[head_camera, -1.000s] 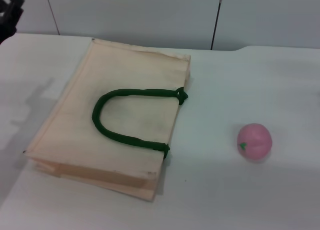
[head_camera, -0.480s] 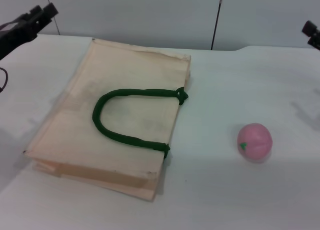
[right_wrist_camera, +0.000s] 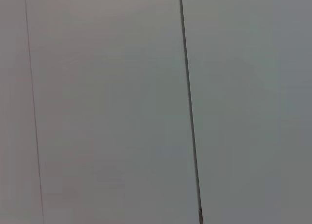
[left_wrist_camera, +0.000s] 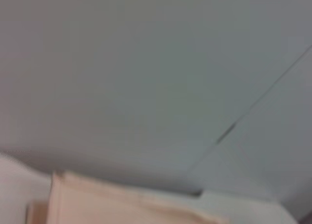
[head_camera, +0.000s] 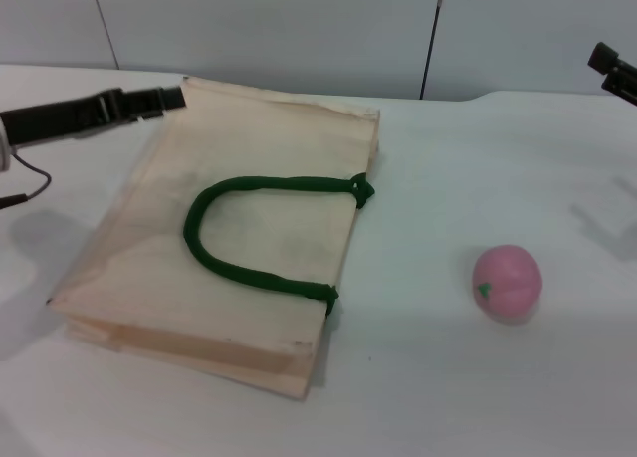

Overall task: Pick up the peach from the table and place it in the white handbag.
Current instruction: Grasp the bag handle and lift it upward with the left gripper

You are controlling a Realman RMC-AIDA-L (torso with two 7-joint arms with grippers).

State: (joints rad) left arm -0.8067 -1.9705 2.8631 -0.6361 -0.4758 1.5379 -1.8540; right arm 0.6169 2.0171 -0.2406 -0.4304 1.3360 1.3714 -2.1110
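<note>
Next, my left gripper grips the white handbag's dark green loop handle on its curved middle (head_camera: 196, 209), farthest from the handle's knotted ends.
The white handbag (head_camera: 239, 238) lies flat on the table (head_camera: 448, 377), left of centre, with a dark green loop handle (head_camera: 224, 263) on top. The peach (head_camera: 507, 283), pink with a small green leaf mark, sits on the table to the right of the bag, well apart from it. My left gripper (head_camera: 171, 99) reaches in from the left, and its tip is over the bag's far left corner. My right gripper (head_camera: 611, 69) shows only at the far right edge, high and far behind the peach. The left wrist view shows the bag's edge (left_wrist_camera: 122, 207) under a wall.
A grey panelled wall (head_camera: 299, 29) stands behind the table's far edge. A thin cable (head_camera: 25, 190) hangs from my left arm over the table's left side. The right wrist view shows only the wall (right_wrist_camera: 122, 112).
My left gripper has swung right and down from the far left corner to the bag's far left corner. My right gripper came into view at the right edge and has barely moved since.
</note>
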